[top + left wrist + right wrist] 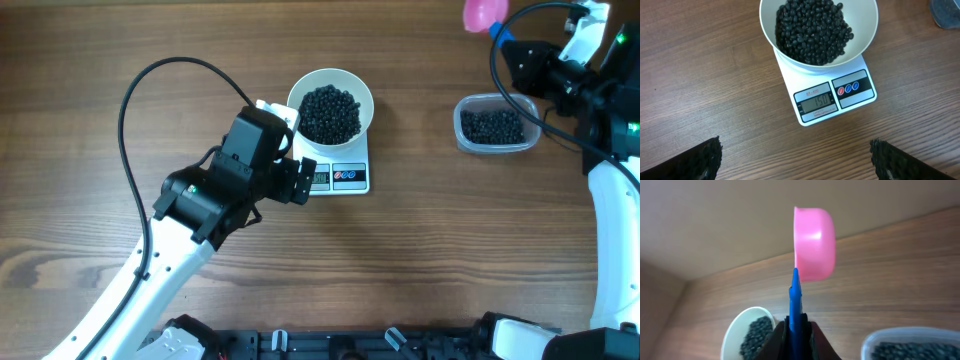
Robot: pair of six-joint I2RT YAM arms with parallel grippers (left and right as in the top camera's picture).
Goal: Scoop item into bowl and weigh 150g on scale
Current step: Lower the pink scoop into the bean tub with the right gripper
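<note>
Next, I release the pink scoop from my right gripper on the black pellets inside the clear plastic tub (488,128).
The white bowl (330,72) stands on the white scale (348,178), filled with the item (330,113), a pile of black pellets. In the left wrist view the scale (858,102) display reads 150 under the bowl (867,30). My left gripper (300,182) hovers open just in front of the scale, its fingers (705,160) wide apart over bare wood. At the back right, my right gripper (515,45) is shut on the blue handle of a pink scoop (485,12), held up in the air. The scoop (814,242) shows only its rounded back.
A clear plastic tub (495,125) holding more black pellets sits at the right, below the right gripper. The left arm's black cable (130,110) loops over the left side of the table. Black frame parts (330,345) lie along the front edge.
</note>
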